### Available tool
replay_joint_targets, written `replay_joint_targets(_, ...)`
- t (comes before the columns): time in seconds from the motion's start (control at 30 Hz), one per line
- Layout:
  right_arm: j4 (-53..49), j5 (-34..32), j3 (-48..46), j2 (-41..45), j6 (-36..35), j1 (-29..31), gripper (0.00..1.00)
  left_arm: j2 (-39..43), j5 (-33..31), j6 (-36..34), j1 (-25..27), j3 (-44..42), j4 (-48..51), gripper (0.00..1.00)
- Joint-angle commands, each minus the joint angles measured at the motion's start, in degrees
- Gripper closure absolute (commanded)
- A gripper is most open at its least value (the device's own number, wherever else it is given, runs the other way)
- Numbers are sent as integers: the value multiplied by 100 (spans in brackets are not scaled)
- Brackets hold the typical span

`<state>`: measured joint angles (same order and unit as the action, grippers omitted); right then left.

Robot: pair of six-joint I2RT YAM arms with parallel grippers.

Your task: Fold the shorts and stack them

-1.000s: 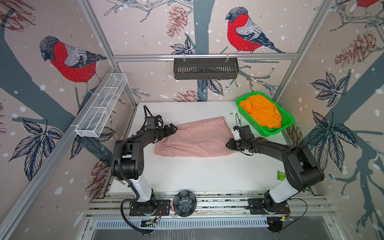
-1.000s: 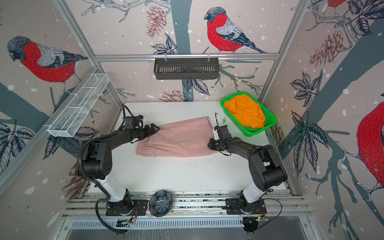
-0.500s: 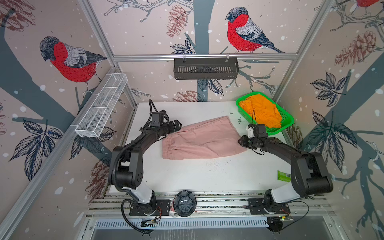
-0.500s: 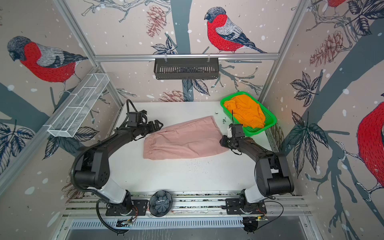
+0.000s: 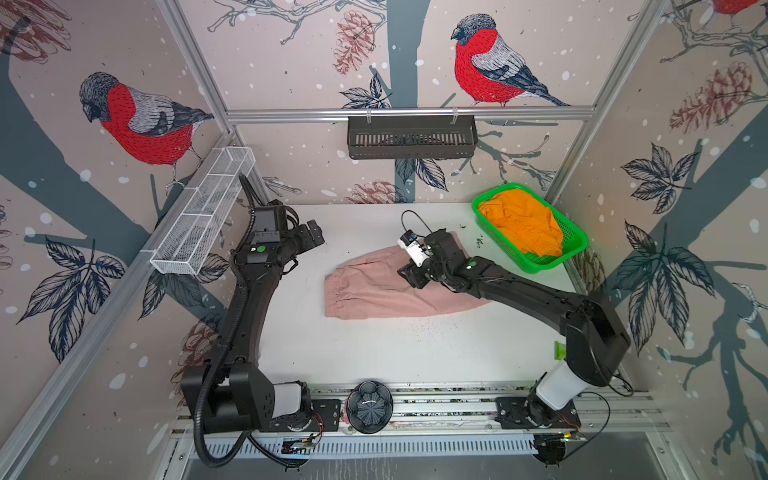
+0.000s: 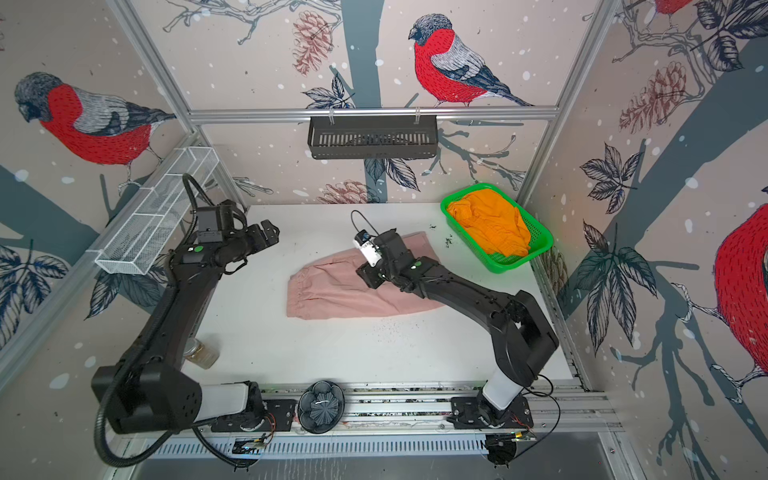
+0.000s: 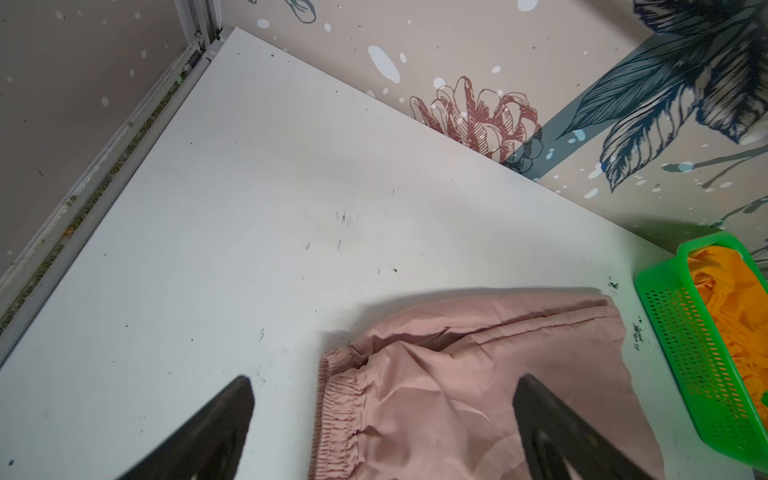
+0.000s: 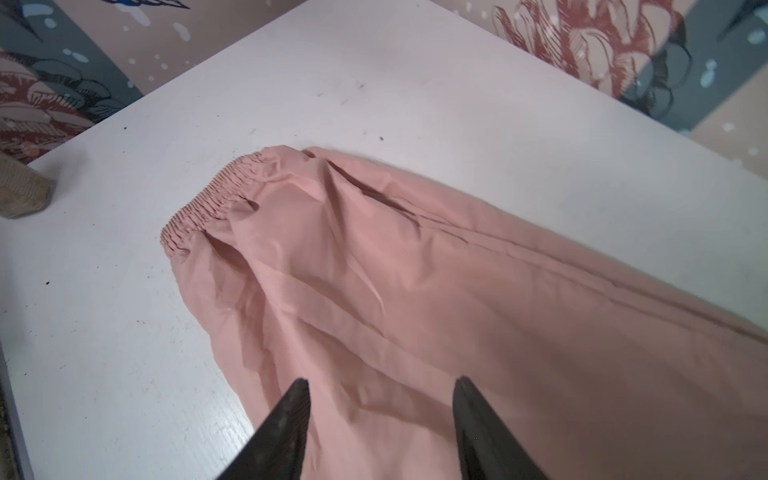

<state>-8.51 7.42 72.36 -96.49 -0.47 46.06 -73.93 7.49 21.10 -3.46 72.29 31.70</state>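
My left gripper has a next place to go. It should move to the near end of the dusty pink shorts' gathered waistband [image 5: 330, 296] and close there.
The dusty pink shorts [image 5: 370, 291] [image 6: 332, 293] lie flat on the white table [image 5: 374, 357], gathered waistband to the left. The orange shorts [image 5: 523, 224] [image 6: 490, 224] are bunched in the green basket [image 5: 536, 268] at the back right. My right gripper [image 5: 409, 276] [image 8: 380, 380] hovers over the middle of the pink shorts [image 8: 415, 270], open, with nothing between its fingers. My left gripper [image 5: 316, 235] [image 7: 384, 380] is raised left of and behind the waistband [image 7: 336, 407], wide open and holding nothing.
A black slotted basket [image 5: 411, 137] hangs on the back wall. A white wire shelf [image 5: 203, 216] runs along the left wall. A jar [image 6: 201, 353] stands at the front left, and a dark round object [image 5: 370, 407] sits on the front rail.
My right gripper has opened, let go of the pink shorts' right end and moved left over the cloth. The left gripper has drawn back from the waistband, still open.
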Motion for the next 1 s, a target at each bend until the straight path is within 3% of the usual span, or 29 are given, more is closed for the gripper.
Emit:
replay_joint_targets(0.0,40,-175,553,-490,-636,425,42,324,-4,-352,-23,-82,263,2)
replay_joint_targets(0.33,-147,-562,1571,-1726,-1405,1552,29,590,-298,-551,-128,65,996,2)
replay_joint_targets(0.6,-149,-1243,2110,-2657,-2082,2089,24,643,1024,-393,-1100,-417,784,2)
replay_joint_targets(0.97,216,-2261,2431,-3493,-2828,2346,22,658,904,-446,-1130,-920,749,2)
